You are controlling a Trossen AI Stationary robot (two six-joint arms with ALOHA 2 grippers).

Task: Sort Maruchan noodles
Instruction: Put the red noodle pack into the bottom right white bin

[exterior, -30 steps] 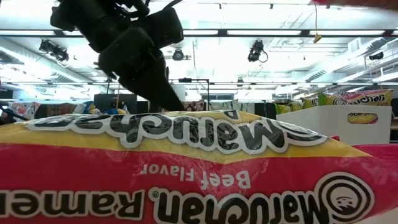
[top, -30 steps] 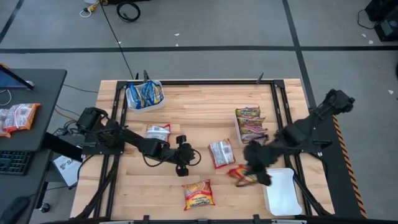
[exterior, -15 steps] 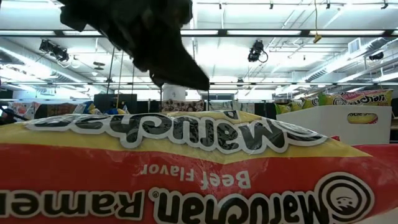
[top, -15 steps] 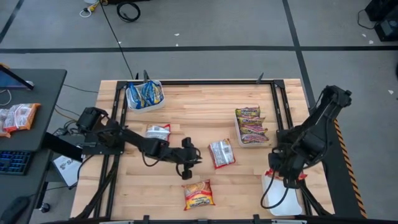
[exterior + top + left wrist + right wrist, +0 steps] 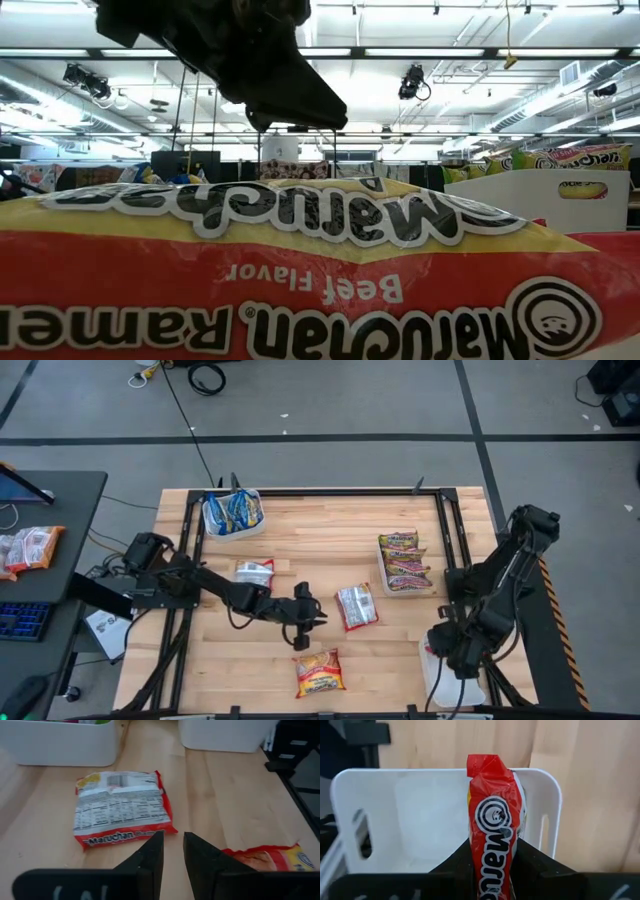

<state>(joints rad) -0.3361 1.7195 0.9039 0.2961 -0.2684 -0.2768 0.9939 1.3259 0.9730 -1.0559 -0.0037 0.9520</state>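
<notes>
The red packet's far end sticks out over the white tray's rim. Next, my right gripper, already holding the packet (image 5: 494, 887), should move it clear of the rim and settle it inside.
My right gripper (image 5: 452, 650) points down over the white tray (image 5: 458, 682) at the table's near right corner, shut on a red Maruchan packet (image 5: 492, 805). My left gripper (image 5: 308, 610) hovers mid-table, its fingers (image 5: 156, 852) a narrow gap apart with nothing between them. Just beyond it a silver-white and red packet (image 5: 122, 810) lies flat on the wood. An orange-red packet (image 5: 319, 671) lies flat near the front edge. Another silver-red packet (image 5: 254, 572) lies to the left. My right gripper pinches the red packet's two flat faces (image 5: 492, 847) between its two fingers, coming from above and pointing down. The packet stands edge-on and hangs below the fingers, its crimped end (image 5: 482, 764) lowest, over the tray (image 5: 420, 810). Whether it touches the tray cannot be told.
A tray of blue packets (image 5: 232, 512) stands at the far left, a tray of yellow-green packets (image 5: 403, 563) at the right. The black frame rails (image 5: 455, 540) run beside the trays. In the low view the orange-red packet (image 5: 320, 270) fills the foreground, under the left arm (image 5: 230, 50).
My right gripper has carried the red packet from the middle of the table toward the near right corner, sinking and tipping to point straight down over the white tray. My left gripper has tipped upward a little in place.
</notes>
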